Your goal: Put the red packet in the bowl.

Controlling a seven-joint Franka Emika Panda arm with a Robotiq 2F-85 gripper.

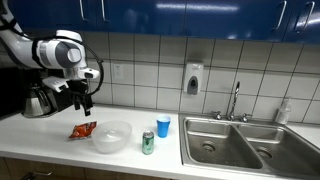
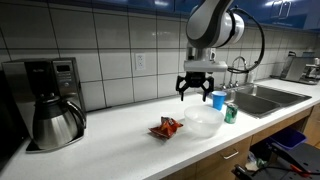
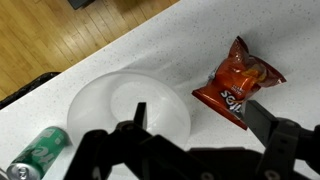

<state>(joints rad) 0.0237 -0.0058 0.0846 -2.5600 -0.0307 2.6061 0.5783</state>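
Next, my gripper will go down to the white lettering [image 1: 83, 131] [image 3: 234, 94] near the middle of the red packet and close there.
The red packet [image 1: 83, 130] lies flat on the white counter, just beside the bowl [image 1: 111, 136]; both also show in an exterior view, packet [image 2: 166, 127] and bowl [image 2: 203, 122]. In the wrist view the packet [image 3: 239, 82] is at the right and the translucent bowl [image 3: 120, 112] at the left, empty. My gripper [image 1: 83, 104] hangs open and empty well above the packet and also shows from the opposite side [image 2: 199, 95]. In the wrist view its dark fingers [image 3: 200, 122] are spread wide, one over the bowl's edge, one below the packet.
A green-and-silver can [image 1: 148, 143] and a blue cup [image 1: 163, 126] stand beside the bowl. A steel sink [image 1: 238, 140] with a tap is further along. A coffee maker with a steel pot [image 2: 55, 122] stands at the far end. The counter's front edge is near the bowl.
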